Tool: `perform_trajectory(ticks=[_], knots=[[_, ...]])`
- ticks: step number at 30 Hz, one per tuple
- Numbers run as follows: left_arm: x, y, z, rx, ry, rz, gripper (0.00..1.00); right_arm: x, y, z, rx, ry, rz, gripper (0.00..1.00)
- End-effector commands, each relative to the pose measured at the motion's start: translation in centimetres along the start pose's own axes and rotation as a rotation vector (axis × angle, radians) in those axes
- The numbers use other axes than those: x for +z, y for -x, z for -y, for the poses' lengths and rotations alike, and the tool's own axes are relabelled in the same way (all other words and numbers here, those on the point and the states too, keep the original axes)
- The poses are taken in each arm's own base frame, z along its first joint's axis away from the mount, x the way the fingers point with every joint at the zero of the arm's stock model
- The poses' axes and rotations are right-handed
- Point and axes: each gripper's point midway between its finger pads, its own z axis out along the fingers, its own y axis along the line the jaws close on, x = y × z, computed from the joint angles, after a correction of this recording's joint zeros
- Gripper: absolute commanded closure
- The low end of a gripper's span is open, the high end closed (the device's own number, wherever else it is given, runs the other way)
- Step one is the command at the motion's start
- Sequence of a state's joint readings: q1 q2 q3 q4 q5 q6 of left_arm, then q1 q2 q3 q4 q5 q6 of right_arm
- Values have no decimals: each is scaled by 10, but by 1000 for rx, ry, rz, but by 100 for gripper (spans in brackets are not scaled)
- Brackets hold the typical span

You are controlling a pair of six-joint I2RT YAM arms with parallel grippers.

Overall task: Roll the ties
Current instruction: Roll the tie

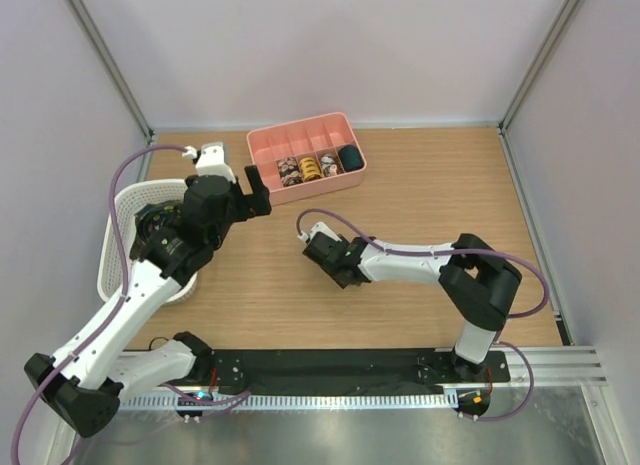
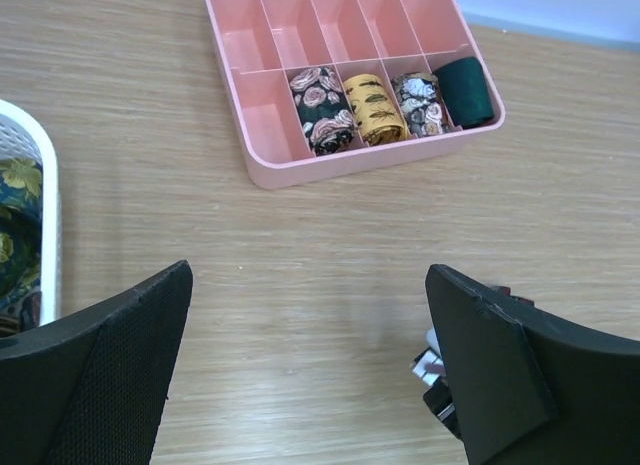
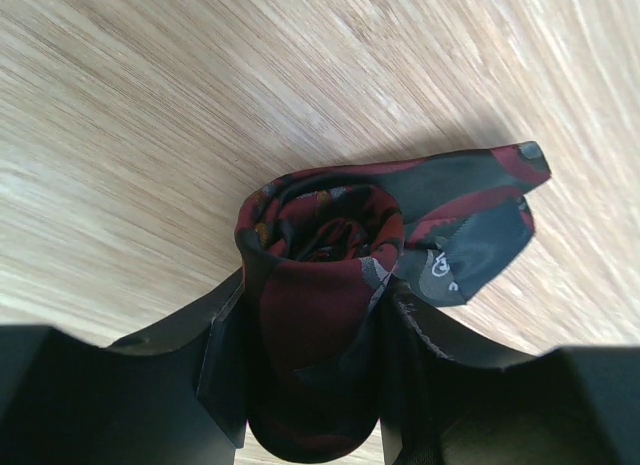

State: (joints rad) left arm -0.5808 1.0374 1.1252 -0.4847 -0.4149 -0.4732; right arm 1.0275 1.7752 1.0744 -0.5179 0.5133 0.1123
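I need to next close my left gripper on the pink tray's near corner [image 1: 270, 195] [image 2: 247, 162], at the rim beside the empty front compartment next to the rose print tie.
My right gripper [image 3: 318, 295] is shut on a rolled dark red tie [image 3: 320, 235]. The coil stands between its fingers, and the tie's pointed end sticks out to the right just above the table. From above, that gripper [image 1: 318, 250] is at mid-table. My left gripper [image 2: 308, 275] is open with nothing in it, hanging over bare wood in front of the pink tray [image 2: 262, 170]. The top view shows the left gripper [image 1: 258, 192] just left of the tray [image 1: 300, 135]. Several rolled ties fill the tray's front row: rose print [image 2: 322, 108], yellow [image 2: 374, 109], pale floral [image 2: 419, 103], dark green [image 2: 466, 91].
A white mesh basket [image 1: 125, 210] stands at the table's left edge under my left arm. Green and yellow printed fabric [image 2: 15, 215] lies inside the basket [image 2: 45, 175]. The tray's back compartments and its front left one hold nothing. Walls close the table's far side.
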Motion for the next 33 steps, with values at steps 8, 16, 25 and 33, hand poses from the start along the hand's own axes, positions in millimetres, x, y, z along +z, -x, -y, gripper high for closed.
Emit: perform_trajectory(ticks=[8,16,25,33], knots=[[1,-55,-10,-164,-90,64,0,3,-1,-27,289,432,20,98],[18,-117,12,-165,-250,-56,0,12,-6,-27,496,664,-2,99],[24,-166,75,193,-574,-11,0,23,-12,-18,637,775,-38,99],[49,-203,103,333,-664,-149,0,20,-14,-16,688,823,-32,99]])
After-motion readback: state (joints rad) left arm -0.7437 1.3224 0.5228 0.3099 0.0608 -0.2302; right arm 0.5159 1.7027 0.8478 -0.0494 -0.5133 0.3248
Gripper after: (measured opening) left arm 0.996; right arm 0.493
